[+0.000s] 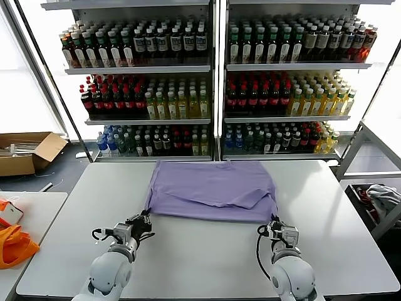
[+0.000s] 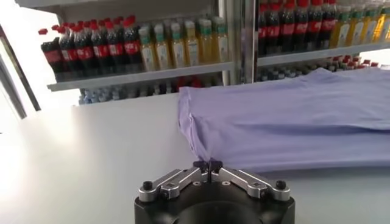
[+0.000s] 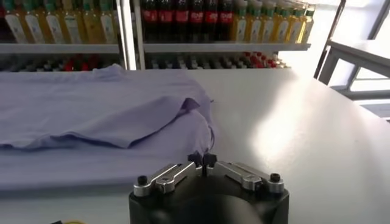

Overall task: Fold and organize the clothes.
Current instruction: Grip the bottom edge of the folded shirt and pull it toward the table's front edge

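Note:
The robot's left gripper needs to release the lavender T-shirt's corner on the bare white table (image 1: 141,271) near the table's near edge. That corner is now pinched low at the surface.
The lavender T-shirt (image 1: 213,188) lies spread on the white table (image 1: 188,257), plain side up, with a fold of cloth across its right half. My left gripper (image 1: 146,219) is shut on the shirt's near left corner (image 2: 204,155). My right gripper (image 1: 274,224) is shut on the near right corner (image 3: 206,146). Both corners are pinched a little above the table surface. The shirt also shows in part of the left wrist view (image 2: 292,115) and the right wrist view (image 3: 91,115).
Shelves of bottled drinks (image 1: 213,81) stand behind the table. A bright orange bag (image 1: 15,244) lies on a side table at the left. A cardboard box (image 1: 28,150) sits on the floor at far left, and a metal frame (image 1: 369,169) stands at the right.

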`<move>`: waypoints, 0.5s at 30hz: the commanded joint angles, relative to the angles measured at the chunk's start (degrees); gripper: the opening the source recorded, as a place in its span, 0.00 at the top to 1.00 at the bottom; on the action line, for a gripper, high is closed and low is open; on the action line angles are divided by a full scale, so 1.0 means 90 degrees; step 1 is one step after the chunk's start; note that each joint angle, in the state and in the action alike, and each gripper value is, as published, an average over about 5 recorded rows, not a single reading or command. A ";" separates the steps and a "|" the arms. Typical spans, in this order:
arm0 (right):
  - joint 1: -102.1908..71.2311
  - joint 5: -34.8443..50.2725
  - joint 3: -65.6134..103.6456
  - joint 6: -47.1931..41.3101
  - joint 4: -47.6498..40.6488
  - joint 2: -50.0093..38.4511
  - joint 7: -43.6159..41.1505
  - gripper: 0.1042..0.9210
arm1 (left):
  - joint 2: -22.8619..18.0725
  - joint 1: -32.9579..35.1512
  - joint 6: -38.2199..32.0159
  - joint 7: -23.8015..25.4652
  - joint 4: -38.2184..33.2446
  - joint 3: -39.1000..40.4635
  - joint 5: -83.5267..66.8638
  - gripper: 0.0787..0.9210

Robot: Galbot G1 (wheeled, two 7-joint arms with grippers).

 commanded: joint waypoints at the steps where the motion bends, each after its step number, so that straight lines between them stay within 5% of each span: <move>1: -0.0749 -0.0022 -0.0010 0.0013 0.1047 -0.0089 0.0136 0.98 | -0.0067 0.1794 -0.0101 -0.0048 -0.1776 -0.0140 0.0391 0.99; 15: -0.2627 0.0016 0.0205 0.0106 0.2019 -0.0693 0.0700 0.98 | -0.0275 0.4056 -0.0578 -0.0206 -0.2701 -0.0283 0.0760 0.99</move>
